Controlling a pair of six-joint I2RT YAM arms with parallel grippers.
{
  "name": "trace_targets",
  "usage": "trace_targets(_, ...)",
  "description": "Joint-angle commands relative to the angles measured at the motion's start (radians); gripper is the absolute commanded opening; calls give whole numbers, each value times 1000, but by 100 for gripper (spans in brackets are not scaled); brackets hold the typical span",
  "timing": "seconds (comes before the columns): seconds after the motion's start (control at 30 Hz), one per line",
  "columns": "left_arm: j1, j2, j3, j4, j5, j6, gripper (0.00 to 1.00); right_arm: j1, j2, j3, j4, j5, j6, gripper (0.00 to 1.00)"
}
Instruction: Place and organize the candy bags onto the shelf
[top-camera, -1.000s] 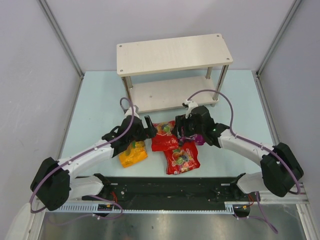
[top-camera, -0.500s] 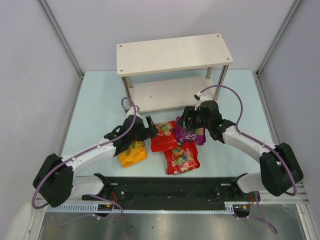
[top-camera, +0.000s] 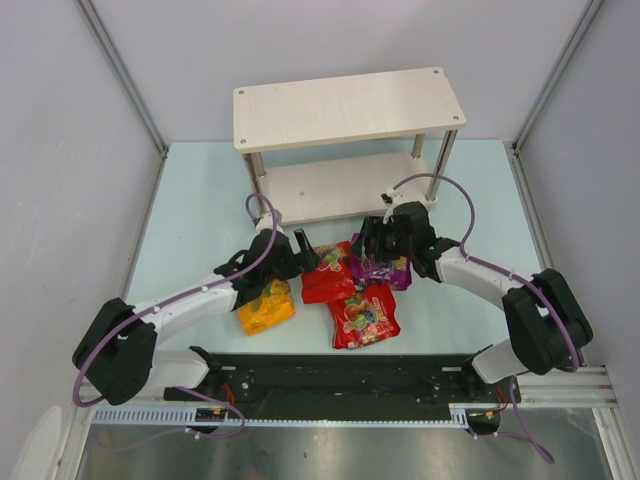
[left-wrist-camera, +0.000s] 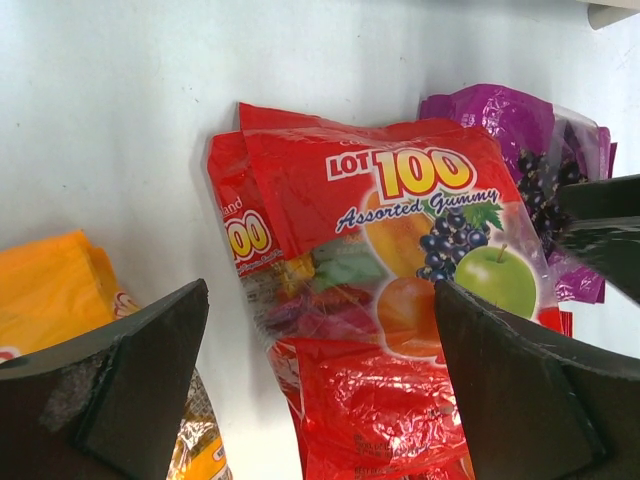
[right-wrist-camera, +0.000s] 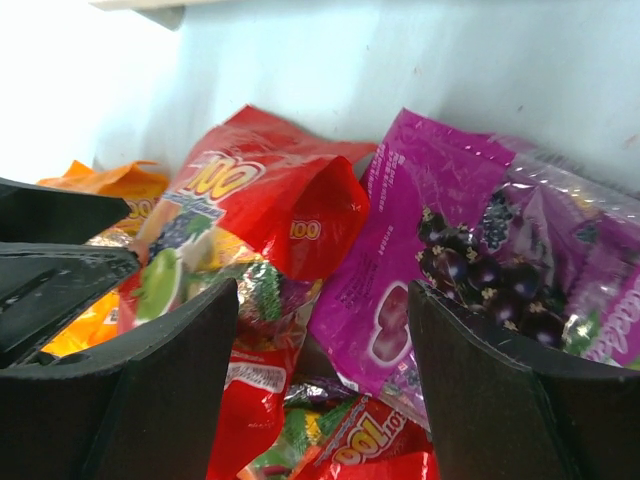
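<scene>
The robot's right gripper will close on the side (top-camera: 347, 275) (right-wrist-camera: 298, 298) of the upper red bag that lies against the purple bag.
Four candy bags lie bunched on the table in front of the shelf (top-camera: 340, 187): an orange bag (top-camera: 265, 308), two red bags (top-camera: 328, 278) (top-camera: 364, 315) and a purple bag (top-camera: 388, 270). My left gripper (top-camera: 305, 250) is open and empty, low over the upper red bag (left-wrist-camera: 380, 240); its fingers (left-wrist-camera: 130, 390) straddle that bag. My right gripper (top-camera: 370, 243) is open and empty just above the purple bag (right-wrist-camera: 450, 250), at its edge against the red bag (right-wrist-camera: 270, 200). The two grippers face each other closely.
The shelf's top board (top-camera: 350, 108) and lower board are bare. Grey walls close in the back and sides. A black rail (top-camera: 340, 385) runs along the near edge. The left gripper's fingers (right-wrist-camera: 50, 260) show at the left of the right wrist view.
My right gripper has moved back and right, off the red bags, uncovering the purple bag. My left gripper has edged a little toward the upper red bag. The bags lie as before.
</scene>
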Motion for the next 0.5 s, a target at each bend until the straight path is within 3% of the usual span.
trace_targets(0.0, -1, 13, 12, 55, 6, -32, 99, 8, 51, 60, 48, -32, 32, 73)
trace_targets(0.27, -1, -2, -27, 71, 9, -60, 99, 54, 70, 83, 65, -52, 67, 72)
trace_targets(0.47, -1, -44, -61, 104, 6, -78, 99, 106, 36, 106, 30, 25, 59, 72)
